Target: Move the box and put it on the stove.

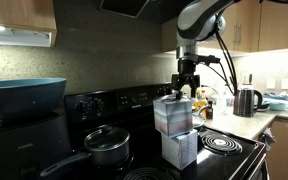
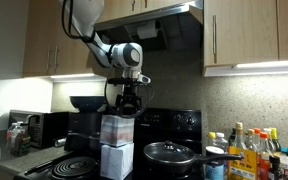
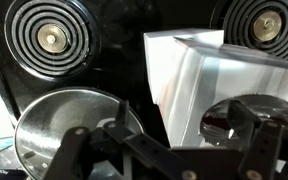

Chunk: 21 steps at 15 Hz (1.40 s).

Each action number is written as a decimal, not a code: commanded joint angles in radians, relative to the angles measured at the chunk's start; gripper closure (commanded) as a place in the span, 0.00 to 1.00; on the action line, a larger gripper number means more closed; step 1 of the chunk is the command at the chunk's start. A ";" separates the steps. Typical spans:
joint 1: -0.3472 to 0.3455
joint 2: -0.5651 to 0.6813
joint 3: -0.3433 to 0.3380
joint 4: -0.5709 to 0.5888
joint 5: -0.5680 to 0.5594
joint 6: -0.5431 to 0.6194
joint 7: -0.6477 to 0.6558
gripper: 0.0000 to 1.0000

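The box's side runs at a slant across my gripper's open fingers. I will line my gripper up square to it and grip the side of the box [image 3: 196, 122] next to its dark opening.
Two pale cartons are stacked on the black stove [image 1: 236, 152]. The upper one, the box [image 1: 172, 114], has bluish-grey banded sides and shows in both exterior views [image 2: 116, 128]. The lower carton [image 1: 180, 149] stands on the cooktop [image 2: 115, 161]. My gripper [image 1: 187, 93] hangs just above the box's top [image 2: 130, 104]. In the wrist view the box [image 3: 189, 80] lies under the gripper [image 3: 169, 140], whose fingers are spread wide and hold nothing. A dark round shape sits by the right finger; I cannot tell what it is.
A small lidded pot [image 1: 106, 147] stands on a burner beside the stack [image 2: 169, 153] [image 3: 54, 130]. Coil burners [image 3: 52, 38] lie beyond. A big blue bowl [image 1: 24, 97], a kettle [image 1: 246, 100] and several bottles [image 2: 249, 150] flank the stove.
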 commanded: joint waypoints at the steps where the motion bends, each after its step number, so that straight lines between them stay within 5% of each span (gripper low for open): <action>1: 0.000 0.057 0.011 0.045 -0.024 0.047 -0.014 0.00; 2: 0.001 0.070 0.012 0.053 -0.020 0.047 -0.017 0.00; 4: 0.000 0.091 0.013 0.066 -0.019 0.030 -0.018 0.27; 14: -0.004 0.054 0.009 0.050 -0.020 0.045 -0.009 0.93; 18: -0.003 0.032 0.011 0.041 -0.034 0.136 -0.010 1.00; 21: 0.005 0.074 0.023 0.063 -0.102 0.228 -0.009 0.96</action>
